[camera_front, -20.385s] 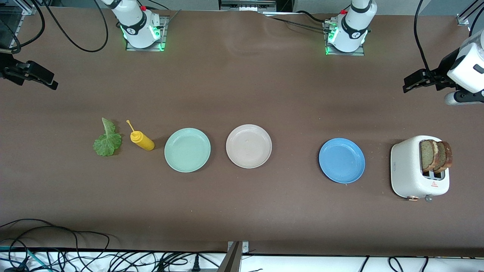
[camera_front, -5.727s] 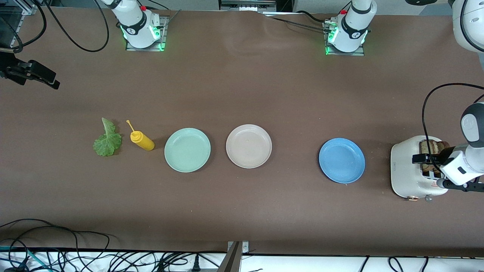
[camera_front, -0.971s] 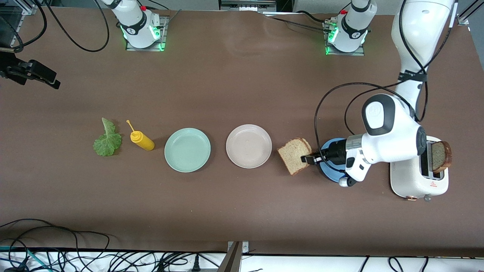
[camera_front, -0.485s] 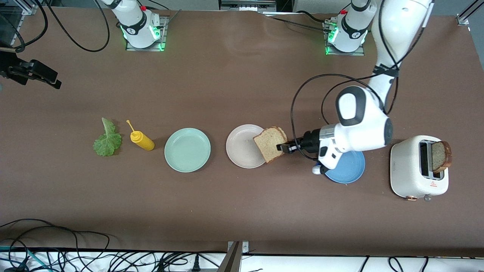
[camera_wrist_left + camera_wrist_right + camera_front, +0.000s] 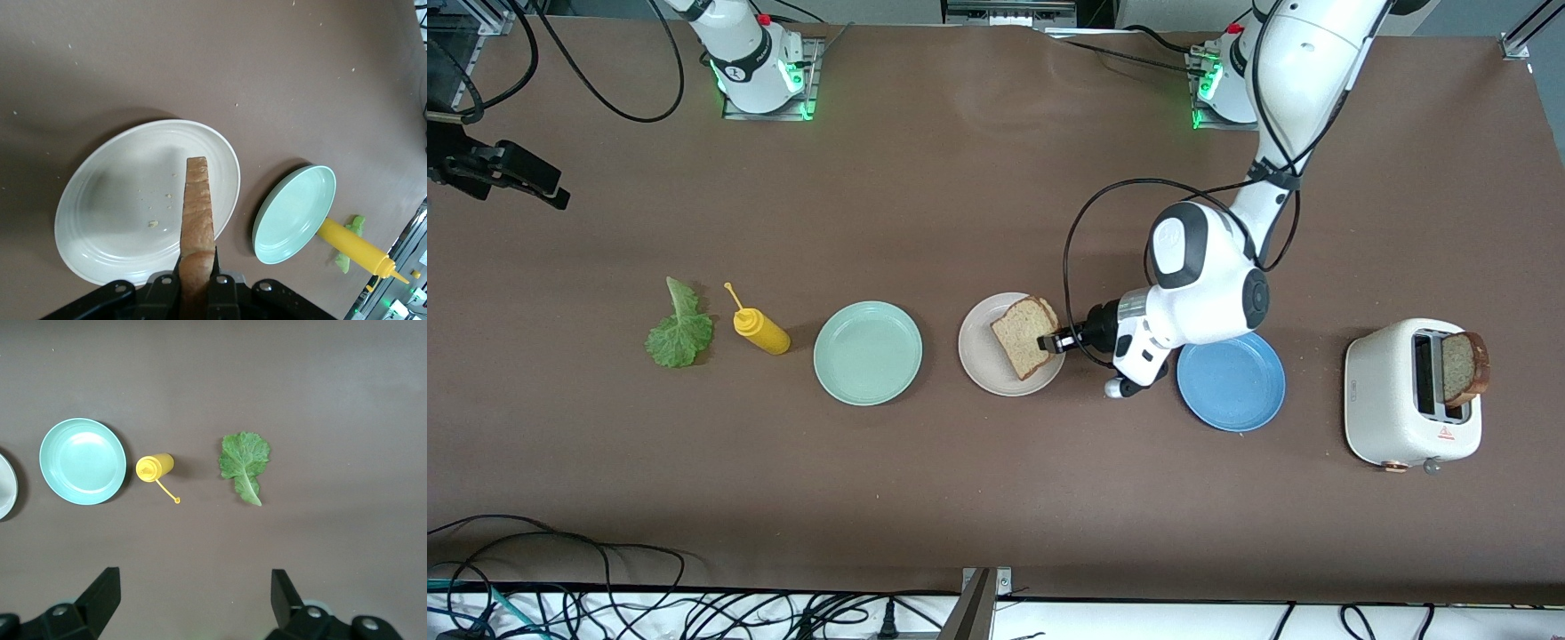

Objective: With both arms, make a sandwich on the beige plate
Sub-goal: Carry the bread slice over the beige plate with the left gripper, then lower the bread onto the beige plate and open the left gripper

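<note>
Next, my left gripper lets go of the brown bread slice flat on the middle of the beige plate (image 5: 1021, 343) (image 5: 143, 207), over the crumbs.
My left gripper (image 5: 1049, 341) is shut on the crust edge of a brown bread slice (image 5: 1024, 336), which it holds tilted over the beige plate (image 5: 983, 356). In the left wrist view the slice (image 5: 198, 200) stands edge-on between the fingers of that gripper (image 5: 198, 267), above the plate (image 5: 113, 200), which holds only crumbs. A second slice (image 5: 1463, 367) stands in the toaster (image 5: 1392, 400). The lettuce leaf (image 5: 679, 329) (image 5: 245, 461) lies flat toward the right arm's end. My right gripper (image 5: 547, 188) (image 5: 197, 593) waits open, high over that end.
A yellow mustard bottle (image 5: 760, 329) (image 5: 155, 467) stands beside the lettuce. A mint-green plate (image 5: 867, 353) (image 5: 297, 213) (image 5: 83, 461) sits between it and the beige plate. A blue plate (image 5: 1240, 387) sits between the beige plate and the toaster, partly under the left arm.
The left arm has carried the bread slice from the toaster to over the beige plate. The right arm has not moved.
</note>
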